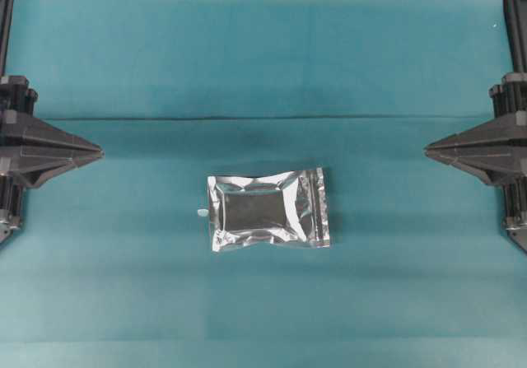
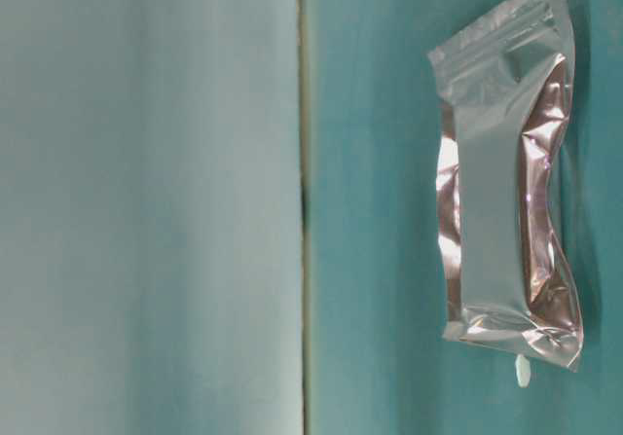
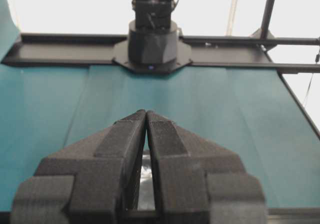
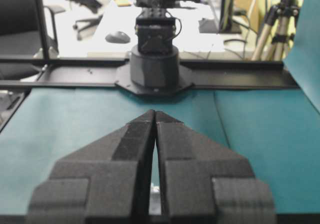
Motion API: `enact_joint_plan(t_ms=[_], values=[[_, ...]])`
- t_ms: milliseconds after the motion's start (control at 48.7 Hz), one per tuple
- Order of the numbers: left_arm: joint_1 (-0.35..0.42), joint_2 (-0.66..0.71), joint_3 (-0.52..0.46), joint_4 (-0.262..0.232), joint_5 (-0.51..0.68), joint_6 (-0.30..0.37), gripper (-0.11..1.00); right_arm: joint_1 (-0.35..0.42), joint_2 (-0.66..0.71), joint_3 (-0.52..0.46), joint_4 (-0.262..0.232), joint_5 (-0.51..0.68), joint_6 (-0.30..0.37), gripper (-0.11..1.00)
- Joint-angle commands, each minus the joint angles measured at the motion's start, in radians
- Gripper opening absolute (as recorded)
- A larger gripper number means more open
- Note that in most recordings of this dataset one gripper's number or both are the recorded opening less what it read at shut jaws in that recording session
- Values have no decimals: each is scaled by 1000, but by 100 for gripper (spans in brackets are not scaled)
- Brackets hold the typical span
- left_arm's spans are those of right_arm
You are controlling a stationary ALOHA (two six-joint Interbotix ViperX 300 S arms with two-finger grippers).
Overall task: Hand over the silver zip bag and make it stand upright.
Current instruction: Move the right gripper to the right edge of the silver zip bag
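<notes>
My right gripper will move to the silver zip bag next and close on the bag's zipped end (image 1: 317, 204), the end closer to that gripper.
The silver zip bag (image 1: 269, 209) lies flat on the teal cloth near the middle of the table, its crinkled foil catching light; the table-level view shows the bag (image 2: 508, 192) at its right side. My left gripper (image 1: 100, 151) hovers at the left edge, shut, its fingertips touching and nothing held. At the right edge my right gripper (image 1: 426, 148) is likewise shut and empty. Both point toward the centre, well apart from the bag. Through the slit behind my left gripper's tips (image 3: 145, 113) a sliver of silver shows. My right gripper's tips (image 4: 155, 112) meet too.
A tiny white speck (image 1: 202, 211) sits just left of the bag. A crease in the teal cloth (image 1: 263, 118) runs across the table behind it. The opposite arm's base (image 3: 152, 38) stands at the far edge in each wrist view.
</notes>
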Motion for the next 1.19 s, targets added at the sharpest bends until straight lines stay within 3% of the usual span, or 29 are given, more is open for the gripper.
enact_joint_plan(t_ms=[0,144,288,534,678,842,986,1171], values=[[-15,44,-74,14,12,-8,14,20,12,-48,8,-6,37,15],[-31,117,-126,14,57,-8,0,28,74,-107,183,61,103,2],[-34,199,-163,14,58,-8,-4,18,167,-120,299,137,178,-1],[-37,264,-183,14,69,-6,-4,-17,334,-146,356,184,256,-1],[-38,262,-183,14,86,-6,-4,-69,419,-153,454,199,390,0],[-43,267,-184,14,97,-8,-4,-75,494,-153,472,221,535,5],[-41,272,-186,14,121,-6,-4,-64,561,-167,471,287,632,20],[-40,273,-186,14,146,-8,-4,-46,650,-204,472,302,684,73]])
